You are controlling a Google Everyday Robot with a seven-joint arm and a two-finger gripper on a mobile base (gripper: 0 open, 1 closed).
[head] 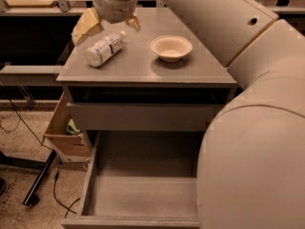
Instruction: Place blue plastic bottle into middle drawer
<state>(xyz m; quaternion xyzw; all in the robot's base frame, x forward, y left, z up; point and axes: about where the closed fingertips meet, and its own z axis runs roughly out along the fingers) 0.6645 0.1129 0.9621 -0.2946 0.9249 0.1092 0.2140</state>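
The robot's gripper should next close on the plastic bottle's upper body (112,43), near its cap, because the bottle's bottom end stays free there.
The clear plastic bottle (105,48) lies on its side at the left of the grey cabinet top (143,66), its cap pointing to the back right. My gripper (108,25) hangs just above and behind it, open, with one yellowish finger (86,26) to the bottle's left and the other near its cap; it holds nothing. The middle drawer (143,194) is pulled out wide below, and its bare floor shows. My arm fills the right side of the view and hides the drawer's right part.
A beige bowl (171,47) stands on the cabinet top to the right of the bottle. The upper drawer (143,117) juts out slightly. A cardboard box (64,128) sits on the floor at the left, with cables and a black stand leg beside it.
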